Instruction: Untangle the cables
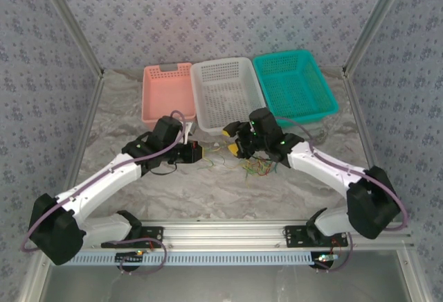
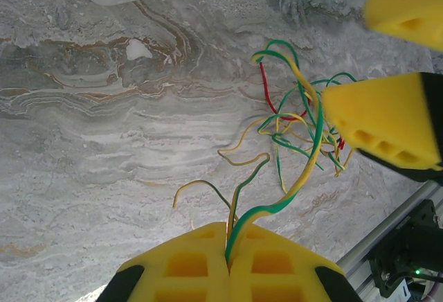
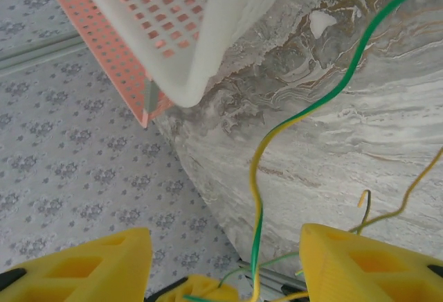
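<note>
I see my left gripper pinching a thinner wire along with the green-yellow cable, so my right gripper will grip the green-yellow cable alone (image 3: 255, 240) and lift it clear of the heap of cables.
The cables (image 1: 259, 167) lie as a small tangle of yellow, green, red and orange wires on the marbled table, between the two arms. My left gripper (image 2: 230, 231) is shut on a green-yellow cable (image 2: 304, 170) that runs from its yellow pads up into the bunch (image 2: 304, 125); a thinner yellow-green wire comes out of the same pinch. My right gripper (image 3: 225, 246) stands open just above the bunch, its yellow fingers (image 2: 387, 118) wide apart. A green-yellow cable (image 3: 259, 177) hangs loose through the gap, touching neither pad. From above, the left gripper (image 1: 197, 152) and the right gripper (image 1: 235, 143) are close together.
Three baskets stand side by side at the back: pink (image 1: 166, 91), white (image 1: 225, 91) and teal (image 1: 294, 84). The white basket's corner (image 3: 187, 73) is near the right gripper. A metal rail (image 1: 228, 236) runs along the near edge.
</note>
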Robot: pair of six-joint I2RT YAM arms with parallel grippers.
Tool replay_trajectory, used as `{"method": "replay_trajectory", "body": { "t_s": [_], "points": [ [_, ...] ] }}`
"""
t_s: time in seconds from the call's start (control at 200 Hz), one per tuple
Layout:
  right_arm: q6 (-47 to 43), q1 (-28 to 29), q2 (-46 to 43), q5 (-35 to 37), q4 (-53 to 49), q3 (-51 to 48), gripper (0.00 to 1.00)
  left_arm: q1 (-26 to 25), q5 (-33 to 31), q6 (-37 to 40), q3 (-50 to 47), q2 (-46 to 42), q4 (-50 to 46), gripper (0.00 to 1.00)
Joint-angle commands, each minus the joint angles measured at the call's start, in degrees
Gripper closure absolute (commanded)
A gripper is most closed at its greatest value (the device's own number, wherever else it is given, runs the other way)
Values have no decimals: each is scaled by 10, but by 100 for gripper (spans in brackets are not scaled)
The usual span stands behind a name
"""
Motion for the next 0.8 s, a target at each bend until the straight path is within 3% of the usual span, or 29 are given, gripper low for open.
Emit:
{"method": "replay_trajectory", "body": {
  "t_s": [0.0, 0.305, 0.5, 0.71, 0.795],
  "points": [
    [28, 3, 34, -9, 44, 33, 43, -4, 8, 13, 22, -1, 1, 100],
    [25, -3, 73, -5, 26, 61, 84, -7, 16, 14, 19, -6, 8, 100],
    [30, -6, 63, -12, 20, 51, 74, -6, 17, 14, 20, -8, 5, 100],
    [35, -2, 54, -8, 31, 31, 76, -7, 21, 10, 22, -1, 14, 100],
    [38, 2, 58, -13, 36, 32, 67, -7, 20, 10, 23, 1, 15, 100]
  ]
}}
